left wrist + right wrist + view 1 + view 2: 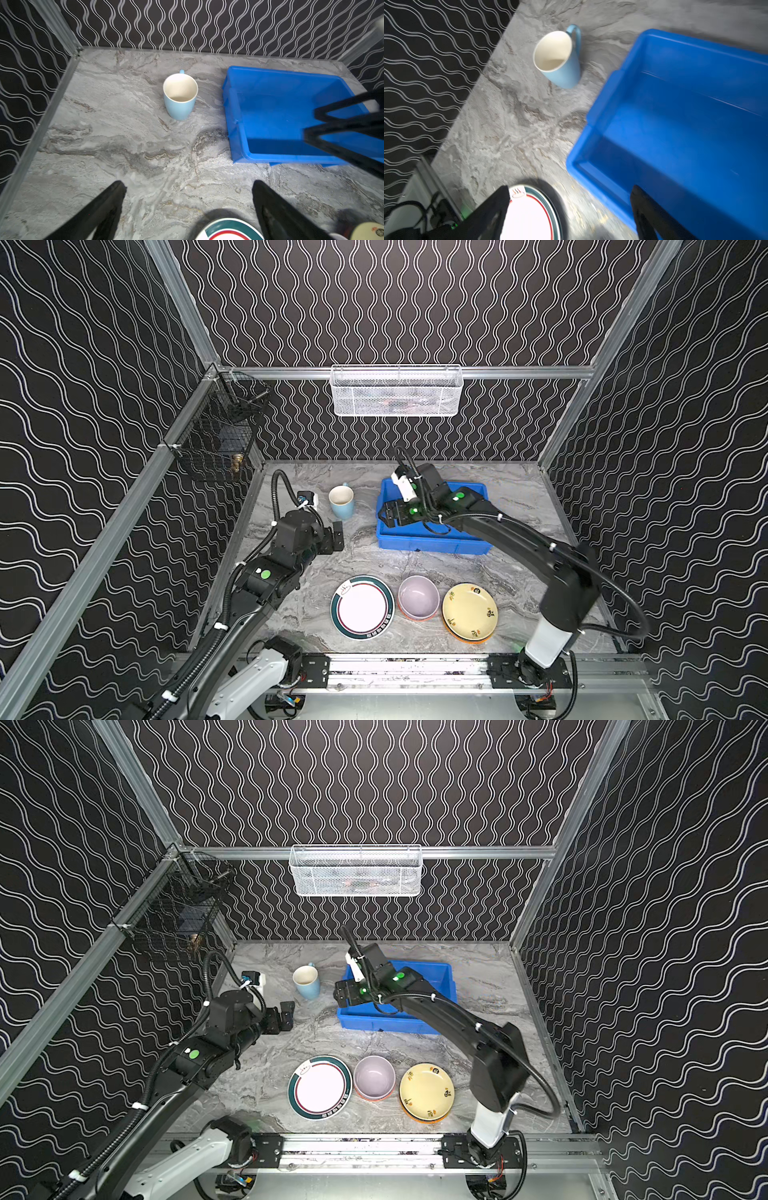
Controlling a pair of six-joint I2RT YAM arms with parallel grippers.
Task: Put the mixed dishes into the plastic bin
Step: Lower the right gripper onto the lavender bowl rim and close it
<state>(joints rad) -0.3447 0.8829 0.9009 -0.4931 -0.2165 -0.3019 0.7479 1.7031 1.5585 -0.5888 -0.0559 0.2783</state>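
Note:
I should next close my right gripper on the rim point(437, 589) of the lavender bowl, on the side next to the yellow plate.
The blue plastic bin point(432, 543) point(440, 973) stands at the back right and is empty in both wrist views point(270, 116) point(685, 124). A pale blue mug point(341, 502) point(180, 95) point(558, 58) stands upright to its left. Along the front lie a white plate with a green rim point(362, 608) point(529, 214), a lavender bowl point(418, 597) and a yellow plate point(469, 612) stacked on an orange plate point(465, 640). My right gripper point(386, 515) point(570, 188) hangs open and empty over the bin's left end. My left gripper point(338, 536) point(189, 184) is open and empty, just in front of the mug.
A white wire-mesh basket point(397, 391) hangs on the back wall. A black wire basket point(220, 435) hangs on the left wall. Bare marble tabletop point(374, 560) lies between the bin and the row of dishes.

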